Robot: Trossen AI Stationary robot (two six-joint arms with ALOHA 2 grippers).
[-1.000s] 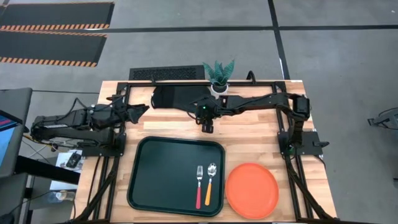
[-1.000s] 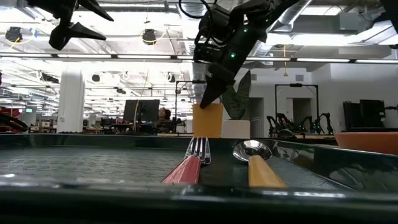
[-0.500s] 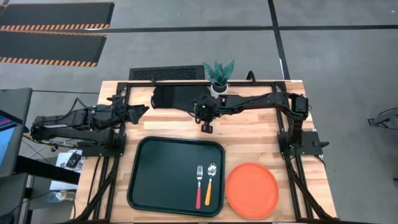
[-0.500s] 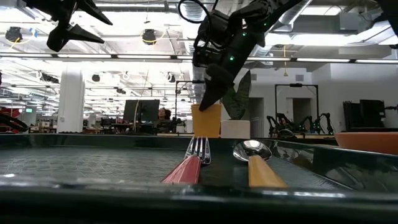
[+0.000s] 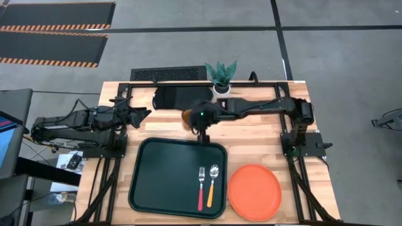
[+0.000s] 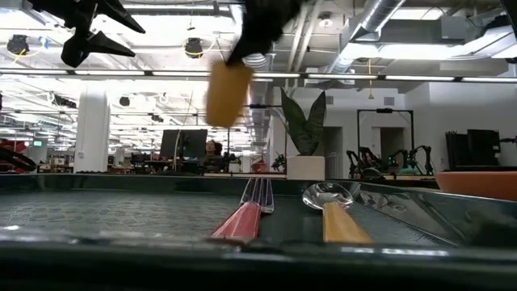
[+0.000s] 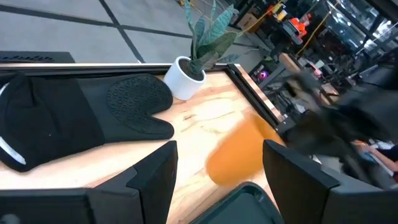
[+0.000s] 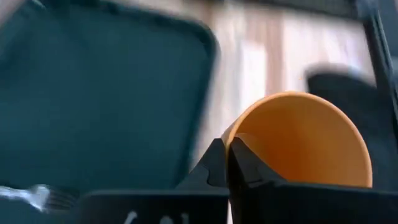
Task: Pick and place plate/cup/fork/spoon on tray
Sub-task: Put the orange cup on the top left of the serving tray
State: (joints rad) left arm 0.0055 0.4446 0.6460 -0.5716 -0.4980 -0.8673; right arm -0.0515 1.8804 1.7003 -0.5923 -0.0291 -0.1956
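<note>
The orange-yellow cup will go down inside the dark green tray's far corner (image 5: 166, 146) (image 8: 163, 99) nearest my left gripper, set there by my right gripper.
The orange-yellow cup (image 6: 229, 93) hangs tilted above the table, just beyond the far edge of the dark green tray (image 5: 169, 176), with my right gripper (image 8: 229, 158) shut on it. In the high view the cup (image 5: 186, 117) shows left of that arm's wrist. The red-handled fork (image 5: 201, 187) and the orange-handled spoon (image 5: 212, 183) lie side by side on the tray's right part. The orange plate (image 5: 254, 191) lies flat on the table right of the tray. My left gripper (image 5: 143, 114) hovers open over the far left of the table. My right gripper pinches the cup's rim (image 8: 227, 132), one finger inside the cup and one outside. The cup is lifted clear of the table and tipped, its open mouth (image 8: 311, 137) turned toward the wrist camera.
A black oven mitt (image 7: 93, 112) lies at the table's far edge, with a white pot holding a green plant (image 5: 221, 78) to its right. The arms' black frames stand along the left and right sides.
My right gripper has shut on the cup's rim, then risen and swung toward the table's left. The cup, which stood upright on the table, is now lifted clear and tipped.
</note>
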